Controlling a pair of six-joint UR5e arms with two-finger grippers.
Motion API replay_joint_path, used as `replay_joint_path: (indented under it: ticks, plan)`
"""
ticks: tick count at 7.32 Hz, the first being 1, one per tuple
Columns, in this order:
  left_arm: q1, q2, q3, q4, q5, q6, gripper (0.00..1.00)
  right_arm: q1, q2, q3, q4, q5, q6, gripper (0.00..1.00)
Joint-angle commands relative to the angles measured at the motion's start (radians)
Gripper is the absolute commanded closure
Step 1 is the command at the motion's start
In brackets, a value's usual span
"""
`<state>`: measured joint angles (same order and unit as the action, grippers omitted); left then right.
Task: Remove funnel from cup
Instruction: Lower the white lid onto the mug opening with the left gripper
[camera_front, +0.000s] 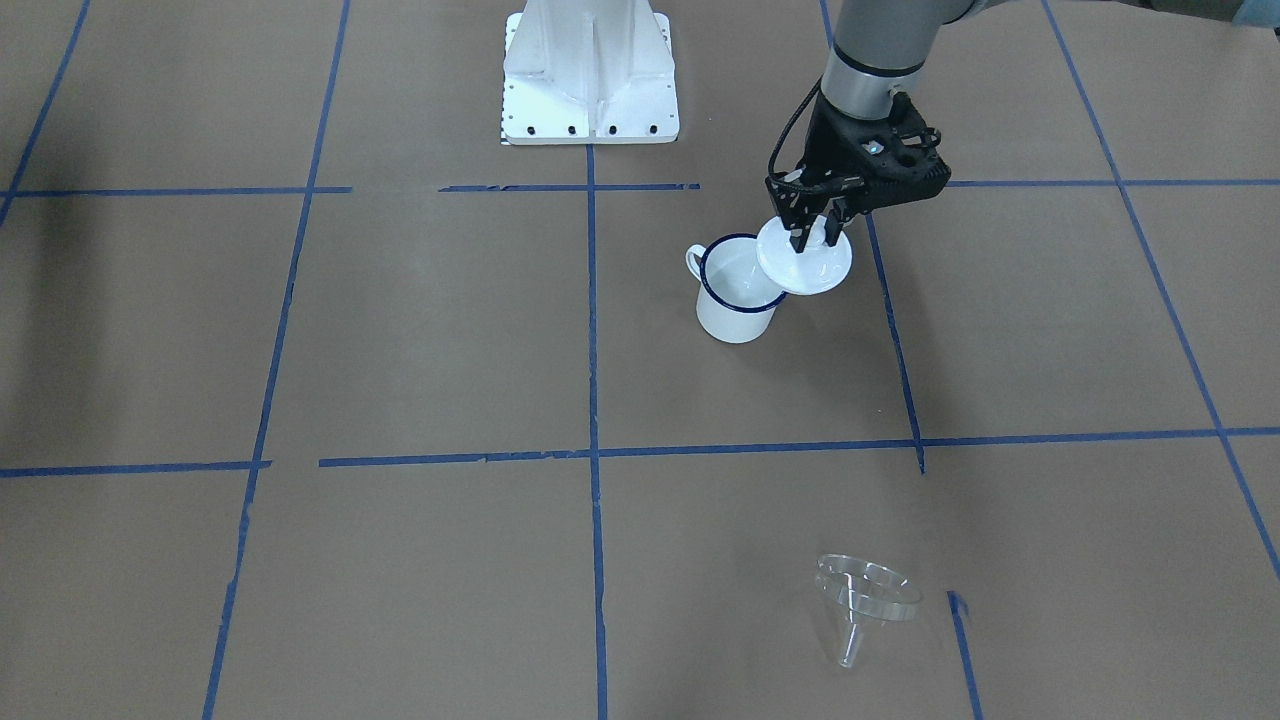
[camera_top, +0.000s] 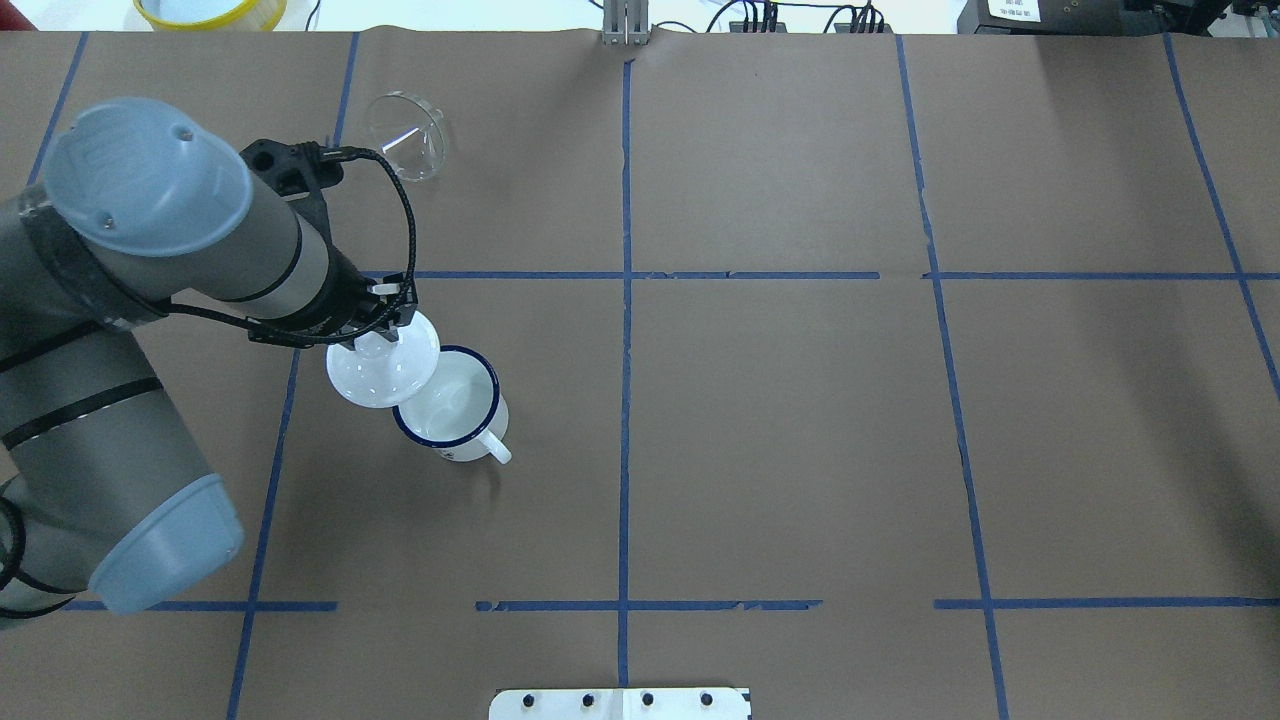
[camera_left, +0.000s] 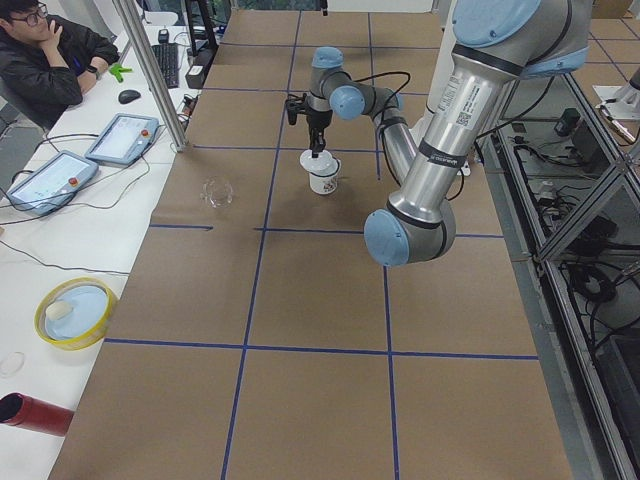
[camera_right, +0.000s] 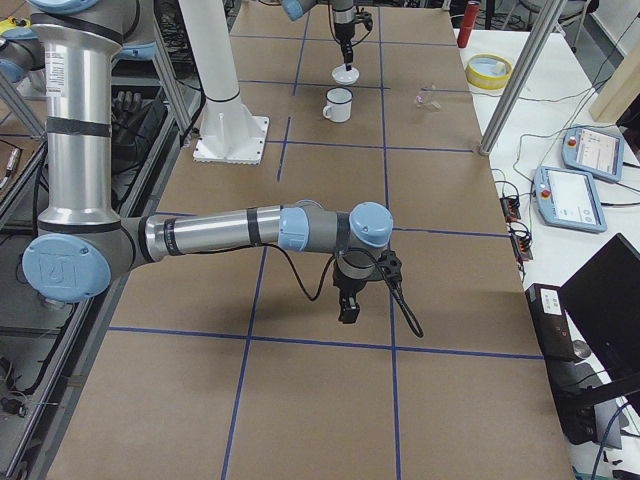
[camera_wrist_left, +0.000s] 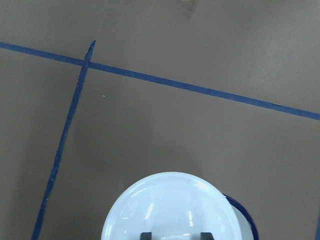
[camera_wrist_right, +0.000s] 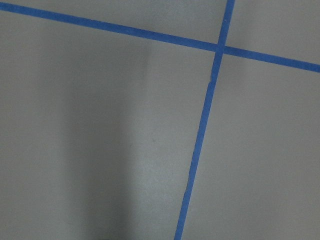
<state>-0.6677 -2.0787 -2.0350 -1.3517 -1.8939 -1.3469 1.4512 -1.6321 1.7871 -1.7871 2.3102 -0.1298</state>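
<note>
Next, I let go of the white lid, held just above the cup's rim, with my left gripper on the cup's dark blue rim (camera_front: 746, 274), so that it covers the cup's opening.
The cup (camera_front: 735, 300), a white mug with a dark blue rim, stands upright and looks empty inside (camera_top: 455, 410). The clear funnel (camera_front: 865, 590) lies on its side on the brown paper, far from the cup, and also shows in the overhead view (camera_top: 405, 135). My left gripper (camera_front: 812, 235) is shut on the knob of a white domed lid (camera_front: 805, 262) and holds it just above the cup's rim, offset to one side. In the left wrist view the lid (camera_wrist_left: 170, 210) partly covers the cup's rim (camera_wrist_left: 247, 220). My right gripper (camera_right: 348, 305) hovers far from the cup; I cannot tell whether it is open.
The robot's white base (camera_front: 590, 80) stands behind the cup. Blue tape lines grid the paper. A yellow bowl (camera_left: 70, 310), a red cylinder (camera_left: 35, 412) and tablets (camera_left: 122, 138) sit beside the table, where an operator (camera_left: 40, 50) is seated.
</note>
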Motion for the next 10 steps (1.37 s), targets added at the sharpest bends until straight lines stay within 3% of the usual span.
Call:
replay_joint_path:
  ticks: [1,10]
  plan:
    - [0.034,-0.034,0.053,-0.023,0.001,-0.046,1.0,0.0,0.0,0.0,0.0,0.0,0.001,0.0]
    - [0.08,-0.023,0.058,-0.024,0.004,-0.083,1.0,0.0,0.0,0.0,0.0,0.0,-0.001,0.0]
